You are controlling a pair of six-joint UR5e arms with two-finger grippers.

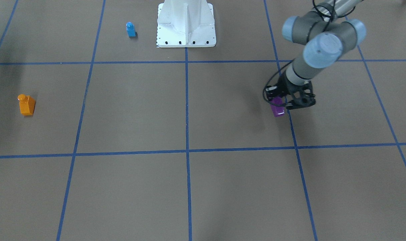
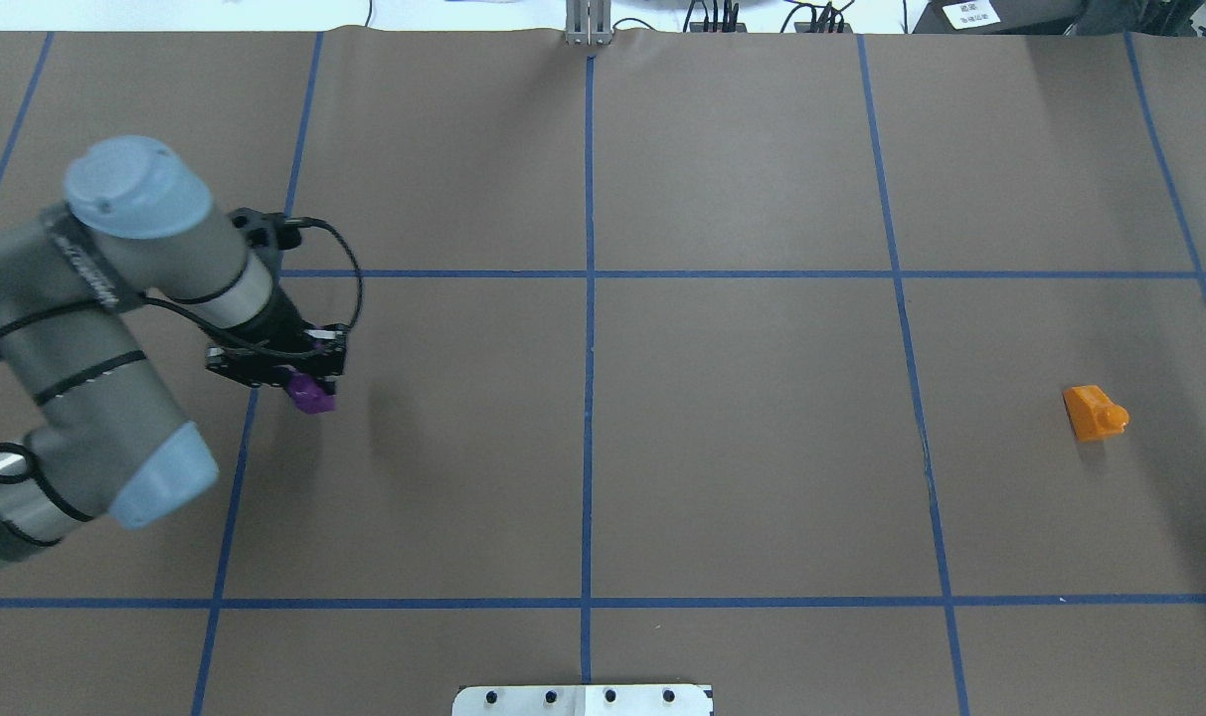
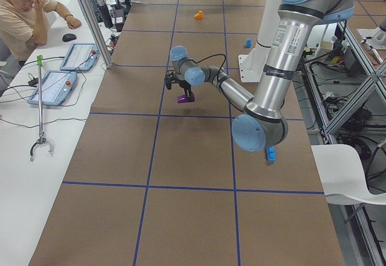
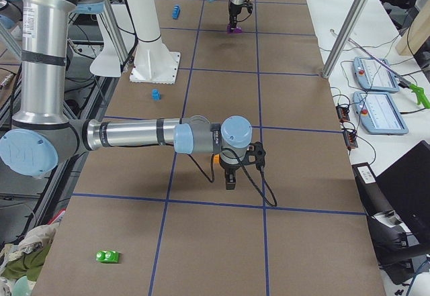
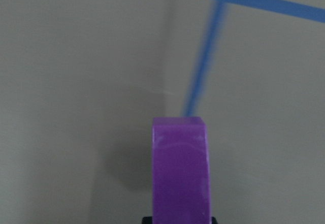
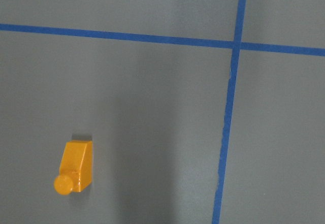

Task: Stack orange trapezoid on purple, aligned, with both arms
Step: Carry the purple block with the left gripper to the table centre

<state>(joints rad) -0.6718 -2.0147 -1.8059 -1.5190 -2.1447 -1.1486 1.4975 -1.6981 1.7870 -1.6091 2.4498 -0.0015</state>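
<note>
Next, my left gripper puts the purple block down on the blue tape line running from the white robot base [image 1: 186,115].
The purple block [image 2: 314,398] sits between the fingers of my left gripper [image 2: 299,383], which is shut on it at the table's left. In the left wrist view the purple block [image 5: 181,170] fills the lower middle and throws a shadow on the paper. The front view shows the purple block [image 1: 278,109] under the left gripper [image 1: 291,102]. The orange trapezoid [image 2: 1094,412] lies alone far to the right, and the orange trapezoid [image 6: 75,167] is low and left in the right wrist view. My right gripper [image 4: 230,180] shows only in the exterior right view, near the orange trapezoid; I cannot tell its state.
A small blue block [image 1: 131,29] stands beside the white robot base [image 1: 186,30]. A blue brick [image 3: 271,154] and a green block [image 4: 107,256] lie near the table's ends. A person [image 3: 24,19] sits at a side table with tablets [image 3: 54,86]. Blue tape lines grid the brown paper.
</note>
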